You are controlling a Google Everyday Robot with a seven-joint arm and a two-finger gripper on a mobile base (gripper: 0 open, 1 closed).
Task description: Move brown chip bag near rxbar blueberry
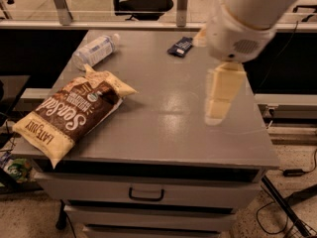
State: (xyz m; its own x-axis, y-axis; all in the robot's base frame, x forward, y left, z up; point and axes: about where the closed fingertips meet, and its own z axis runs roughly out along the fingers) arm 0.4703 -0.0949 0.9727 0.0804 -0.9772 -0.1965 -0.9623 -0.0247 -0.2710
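Note:
Next, my gripper should go to the brown chip bag's middle (81,104), about halfway between its two ends, and close there.
The brown chip bag (69,115) lies flat at the front left corner of the grey table (163,128), one pale yellow end slightly over the edge. The rxbar blueberry (180,46), a small dark navy bar, lies at the far middle of the table. My gripper (217,114), pale cream, hangs below the white arm (242,19) over the right part of the table. It is well to the right of the bag, nearer than the bar, and holds nothing.
A clear plastic water bottle (95,50) lies on its side at the far left of the table. Drawers with a handle (146,195) sit below the table front. An office chair (141,1) stands behind a railing. Cables lie on the floor at right.

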